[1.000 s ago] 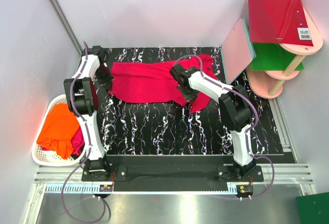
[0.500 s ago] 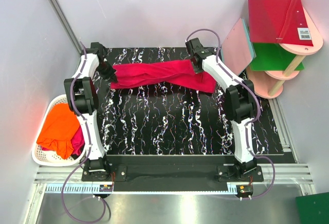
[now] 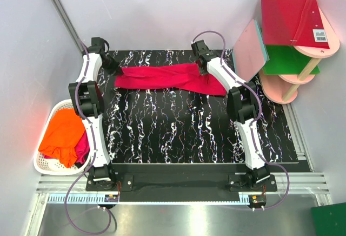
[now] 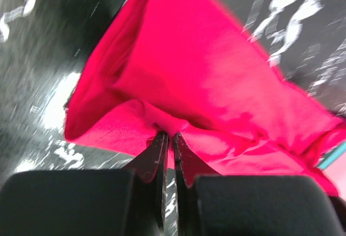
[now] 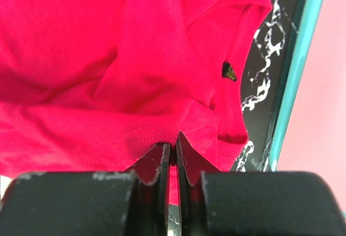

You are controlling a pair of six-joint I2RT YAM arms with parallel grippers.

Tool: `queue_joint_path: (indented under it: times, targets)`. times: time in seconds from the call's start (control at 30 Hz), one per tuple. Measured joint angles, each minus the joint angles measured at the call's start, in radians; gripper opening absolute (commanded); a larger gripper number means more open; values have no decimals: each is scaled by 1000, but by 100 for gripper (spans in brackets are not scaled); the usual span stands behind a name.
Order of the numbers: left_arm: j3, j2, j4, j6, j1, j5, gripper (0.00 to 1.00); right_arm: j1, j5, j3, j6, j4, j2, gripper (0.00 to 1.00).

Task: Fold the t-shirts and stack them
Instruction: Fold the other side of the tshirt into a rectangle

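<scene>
My right gripper holds the crimson t-shirt's hem short of the drooping end of the collar, so I will open it and grab the cloth closer to the collar (image 5: 200,122).
A crimson t-shirt (image 3: 167,77) hangs stretched in a narrow band across the far part of the black marbled table (image 3: 178,133). My left gripper (image 3: 112,64) is shut on its left end; in the left wrist view the jaws (image 4: 167,138) pinch a fold of the cloth (image 4: 216,84). My right gripper (image 3: 201,63) is shut on it right of the middle; in the right wrist view the jaws (image 5: 173,146) pinch the hem (image 5: 108,73), with more cloth lying beyond them. The shirt's right end (image 3: 215,87) droops to the table. An orange t-shirt (image 3: 62,136) lies in the basket on another crimson one (image 3: 82,147).
A white basket (image 3: 44,166) stands left of the table. A pink board with a teal edge (image 3: 250,52) leans at the table's far right corner, close to my right gripper. Red (image 3: 289,19) and green (image 3: 286,60) boards lie on a pink rack at the right.
Both grippers have moved to the far edge of the table with the crimson shirt. The shirt has gone from a broad spread to a narrow taut band.
</scene>
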Motion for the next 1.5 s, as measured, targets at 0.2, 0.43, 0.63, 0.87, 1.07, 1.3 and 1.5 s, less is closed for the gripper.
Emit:
queue_joint_path:
  times: [0.2,0.43,0.63,0.87,1.07,1.3,1.5]
  targets:
    - [22,4,72,-37,6,5,50,-26,-2,54,21,3,9,12]
    - [36,55,109,-80,18,37,99,-52,-39,60,40,7,13,13]
    - [27,60,124,-85,19,58,99,-55,-68,72,44,5,32,17]
    - [-46,57,146,-69,-1,72,99,-68,-72,154,52,8,90,34]
    - [-79,48,145,-50,-18,80,99,-114,-69,255,54,42,160,35]
    - [-101,31,134,-24,-23,78,99,-176,-58,357,51,139,259,52]
    - [-105,21,122,-6,-23,75,99,-181,-55,304,66,169,234,59]
